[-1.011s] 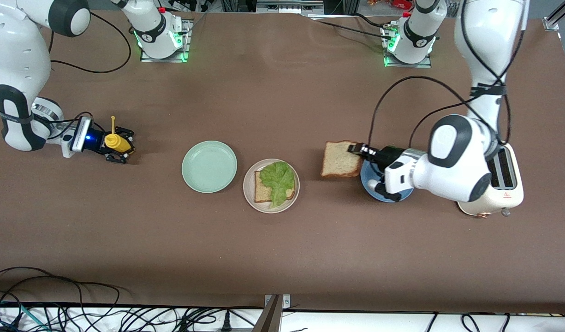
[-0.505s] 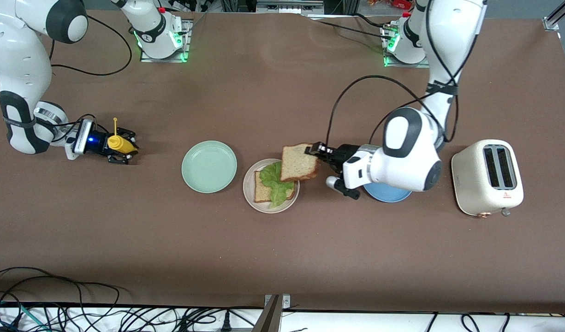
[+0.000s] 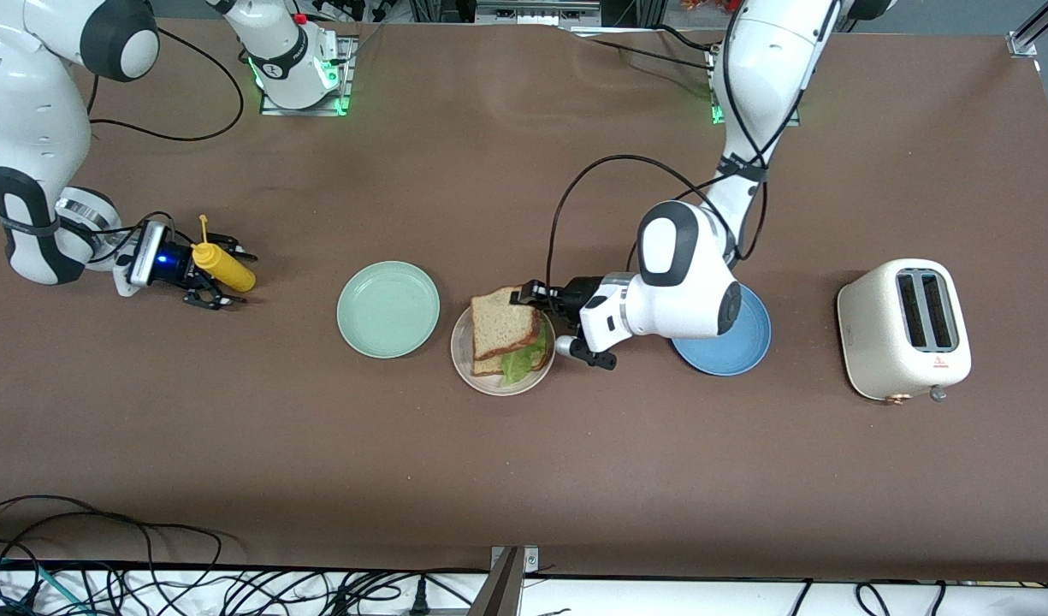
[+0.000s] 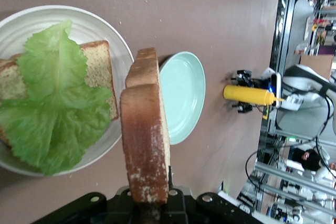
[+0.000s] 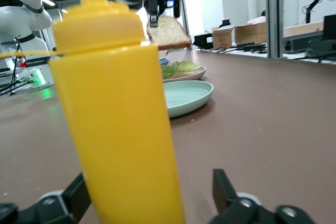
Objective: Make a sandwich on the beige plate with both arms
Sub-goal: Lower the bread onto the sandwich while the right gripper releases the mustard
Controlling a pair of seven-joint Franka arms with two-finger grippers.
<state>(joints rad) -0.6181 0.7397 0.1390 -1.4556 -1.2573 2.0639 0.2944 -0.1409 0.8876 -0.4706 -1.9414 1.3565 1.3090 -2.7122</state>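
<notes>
The left gripper needs to release the second bread slice, still held just over the lettuce, on top of the green lettuce leaf [image 3: 504, 347] [image 4: 55, 92], over the middle of the plate.
On the beige plate [image 3: 489, 383] [image 4: 118, 40] lie a bread slice [image 3: 485, 366] [image 4: 97, 61] and a green lettuce leaf [image 3: 519, 364] [image 4: 52, 108]. My left gripper [image 3: 532, 299] [image 4: 149, 203] is shut on the crust of a second bread slice [image 3: 504, 322] [image 4: 146, 145], held just over the lettuce. Toward the right arm's end of the table, my right gripper [image 3: 220, 275] [image 5: 152, 192] is open around a yellow mustard bottle [image 3: 227, 267] [image 5: 115, 114], with a gap showing beside one finger [image 5: 223, 187].
A pale mint-green plate [image 3: 388, 308] [image 4: 181, 95] sits beside the beige plate toward the right arm's end. A blue plate [image 3: 733, 346] lies under the left arm's wrist. A cream toaster [image 3: 904, 329] stands near the left arm's end.
The left arm carried the bread slice from beside the blue plate to over the lettuce on the beige plate. The right gripper opened around the mustard bottle, which now stands upright.
</notes>
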